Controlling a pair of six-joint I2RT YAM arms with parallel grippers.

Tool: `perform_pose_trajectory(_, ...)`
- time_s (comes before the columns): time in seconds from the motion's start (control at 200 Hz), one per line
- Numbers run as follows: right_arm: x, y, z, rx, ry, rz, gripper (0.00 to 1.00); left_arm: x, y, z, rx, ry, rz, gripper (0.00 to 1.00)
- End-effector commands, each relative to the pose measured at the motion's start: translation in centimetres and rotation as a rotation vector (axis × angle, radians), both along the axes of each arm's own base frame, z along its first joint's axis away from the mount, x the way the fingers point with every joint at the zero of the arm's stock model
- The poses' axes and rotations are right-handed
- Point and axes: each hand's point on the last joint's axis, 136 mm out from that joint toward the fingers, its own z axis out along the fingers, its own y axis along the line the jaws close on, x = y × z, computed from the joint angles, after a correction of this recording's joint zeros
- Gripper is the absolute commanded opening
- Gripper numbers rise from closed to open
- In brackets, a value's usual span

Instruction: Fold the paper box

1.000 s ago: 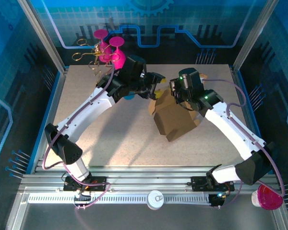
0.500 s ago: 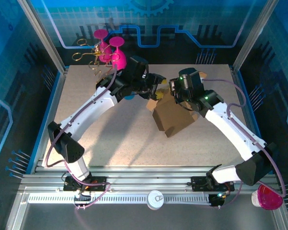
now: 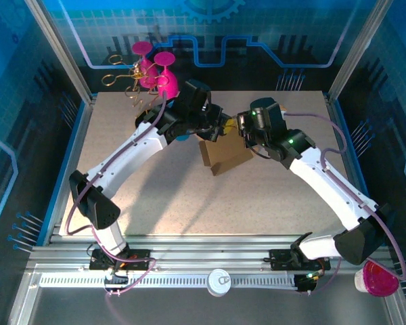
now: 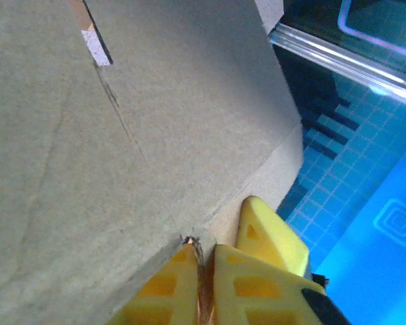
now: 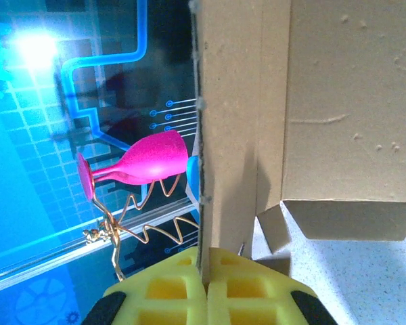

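The same end of the paper box is crowded by both my grippers, so next my right gripper regrips the upright panel point(image 5: 227, 196) while my left gripper backs away.
The paper box point(image 3: 224, 156) is plain brown cardboard, held off the table's middle between my two grippers. My left gripper point(image 3: 218, 130) comes in from the back left; in the left wrist view its yellow fingers point(image 4: 240, 284) are shut on a thin edge of the paper box point(image 4: 149, 115). My right gripper point(image 3: 243, 137) is at the box's right top corner. Seen from the right wrist, that gripper point(image 5: 205, 267) is shut on an upright panel of the paper box point(image 5: 338, 101), whose small flaps hang below.
Pink goblets on a gold wire stand point(image 3: 147, 73) sit at the back left corner, also seen in the right wrist view as a pink goblet point(image 5: 145, 161). A blue object point(image 3: 183, 137) lies under the left arm. A pink cup point(image 3: 379, 278) stands outside the front right.
The left gripper has closed on the box's edge. The box has been drawn up and back toward both grippers and now looks flatter and smaller from above.
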Motion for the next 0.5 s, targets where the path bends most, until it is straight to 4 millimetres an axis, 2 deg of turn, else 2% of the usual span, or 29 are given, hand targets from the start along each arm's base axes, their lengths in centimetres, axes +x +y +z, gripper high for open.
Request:
perform_pose_trajectory(0.0, -1.0, 0.4, 1.6, 0.037, -0.037, 0.014, 0.00, 0.8, 1.8, 0.7, 0.014, -0.040, 0.060, 0.02)
perform_pose_trajectory(0.11, -0.8, -0.2, 1.7, 0.018, -0.056, 0.007, 0.00, 0.9, 2.3, 0.7, 0.008, -0.039, 0.069, 0.00)
perform_pose_trajectory(0.225, -0.3, -1.6, 1.6, 0.011, -0.124, -0.002, 0.30, 0.9, 3.1, 0.7, -0.001, -0.037, 0.077, 0.00)
perform_pose_trajectory(0.31, -0.2, -3.2, 0.9, 0.017, -0.141, -0.005, 0.45, 0.8, 3.6, 0.4, -0.015, -0.027, 0.084, 0.00)
perform_pose_trajectory(0.405, 0.1, -3.9, -0.2, 0.061, -0.156, 0.019, 0.53, 0.7, 4.0, 0.0, -0.031, -0.013, 0.085, 0.00)
perform_pose_trajectory(0.495, 0.5, -3.5, -0.8, 0.108, -0.162, 0.044, 0.55, 0.5, 4.2, -0.4, -0.041, -0.005, 0.082, 0.00)
